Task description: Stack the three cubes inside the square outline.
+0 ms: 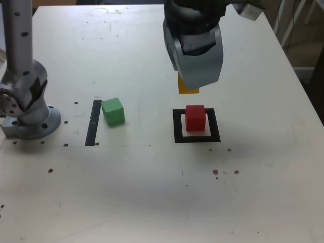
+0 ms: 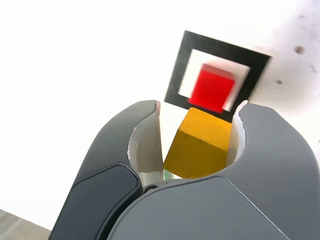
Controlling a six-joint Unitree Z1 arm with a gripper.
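Observation:
Next, I open my gripper and let go of the yellow-orange cube, now held just behind the outline, on top of the red cube (image 1: 196, 105) (image 2: 212, 91), inside the black square outline.
A red cube (image 1: 195, 118) (image 2: 212, 88) stands inside the black square outline (image 1: 177, 126) (image 2: 175, 75) on the pale table. My gripper (image 1: 195, 81) (image 2: 197, 115) hangs above and just behind the outline, shut on the yellow-orange cube (image 1: 188, 87) (image 2: 202, 142). In the exterior view only the cube's lower edge shows below the grey jaws; in the wrist view it sits tilted between the two fingers, clear of the red cube. A green cube (image 1: 113, 111) rests on the table well towards the exterior view's left of the outline.
A thin black strip (image 1: 93, 122) lies beside the green cube. The arm's silver base (image 1: 25, 101) stands at the exterior view's left edge. Small dark specks dot the table. The table's edge runs along the exterior view's right.

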